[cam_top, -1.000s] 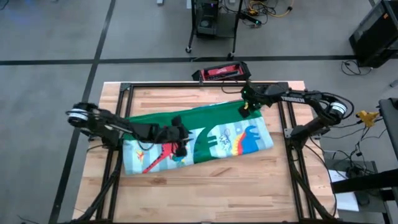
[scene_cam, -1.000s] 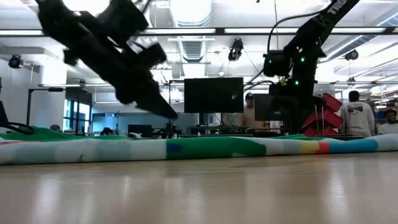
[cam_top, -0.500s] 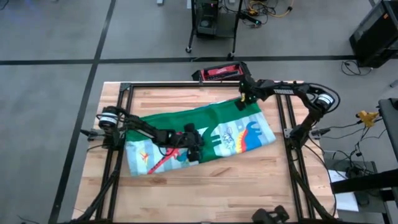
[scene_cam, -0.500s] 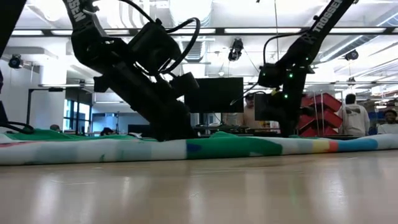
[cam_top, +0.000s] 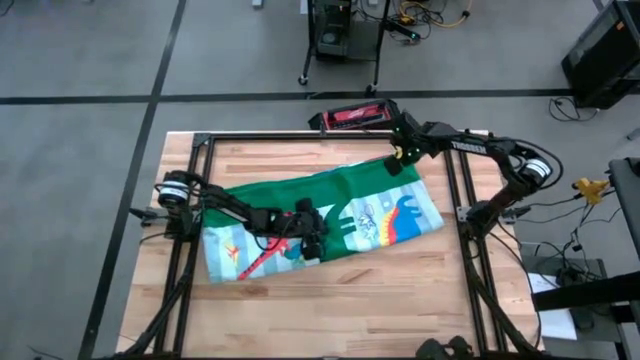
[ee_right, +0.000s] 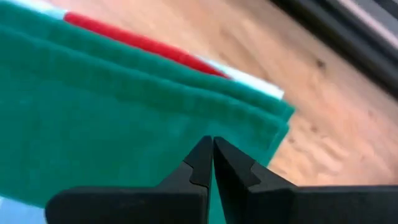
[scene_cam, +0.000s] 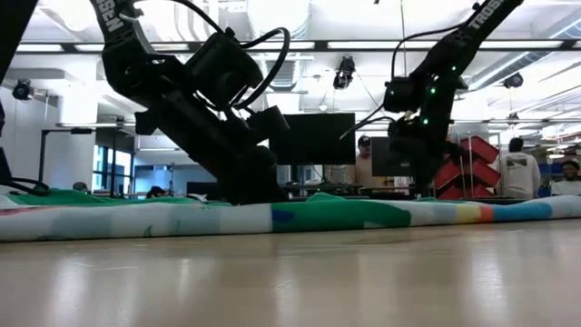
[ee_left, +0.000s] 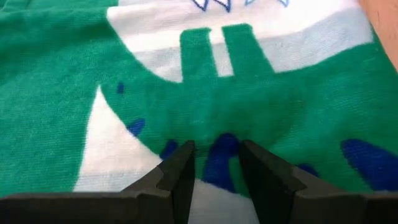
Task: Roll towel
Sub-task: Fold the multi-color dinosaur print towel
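Note:
The towel's top green layer ends short of the white edge below; my right gripper needs to open, pinch that layer at its corner (ee_right: 281, 128), pull it even.
The towel (cam_top: 380, 215) lies flat across the table. Its green back is folded over the far part and its dinosaur face shows along the near part. In the low view the towel (scene_cam: 345, 213) is a low band. My left gripper (cam_top: 315, 243) slants down onto the towel's middle, open a finger's width (ee_left: 216, 158). My right gripper (cam_top: 396, 165) is shut (ee_right: 212, 146) over the far right corner of the green fold (ee_right: 267, 118), where the layers' edges are stacked. My left gripper has both fingertips (ee_left: 177, 168) set down on the printed face, on a green and blue dinosaur near the towel's middle (ee_left: 217, 140). It comes slanting down from the table's left. A little cloth sits in the gap; the towel stays flat on the table. My right gripper: whether its shut tips touch the green corner, I cannot tell.
A red and black object (cam_top: 352, 116) lies at the table's far edge. Black frame rails (cam_top: 455, 200) run along the table's sides. Bare wood (cam_top: 330, 310) stretches along the near side. People (scene_cam: 522, 168) stand in the room beyond the table.
My left gripper has come down and a little toward the table's right onto the towel's middle, then kept still; its gap has not changed. My right gripper, still shut, has shifted a little toward the far right corner of the towel.

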